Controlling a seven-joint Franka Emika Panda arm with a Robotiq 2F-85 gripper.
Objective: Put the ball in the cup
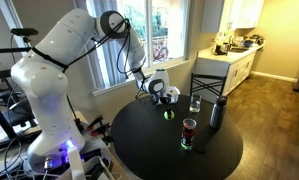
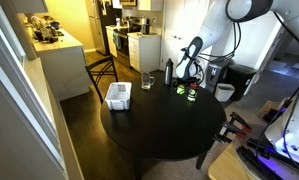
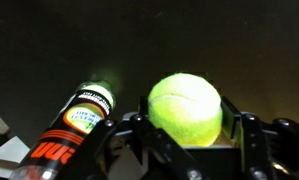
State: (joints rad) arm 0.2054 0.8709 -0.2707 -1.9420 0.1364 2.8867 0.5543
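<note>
My gripper should release the lime-green ball inside the open top of the cylinder with orange lettering (image 1: 189, 125) (image 3: 33, 170). The ball is now low over the black table.
The lime-green ball (image 3: 186, 107) sits between my gripper's (image 3: 186, 125) two fingers, which press on both of its sides. In both exterior views the ball (image 1: 170, 113) (image 2: 181, 90) is at the fingertips, low over the black round table near its far edge. The tennis ball can (image 1: 189, 132) stands upright on the table, a short way from the gripper (image 1: 168, 100); it also shows in an exterior view (image 2: 192, 95). The can is in the wrist view.
A clear drinking glass (image 1: 195, 103) and a tall dark grey bottle (image 1: 217, 113) stand near the tennis ball can. A white basket (image 2: 118, 95) sits on the table's (image 2: 159, 130) other side. A dark cylinder with orange lettering (image 3: 69, 130) is left of the gripper. A chair (image 1: 207, 85) stands behind the table.
</note>
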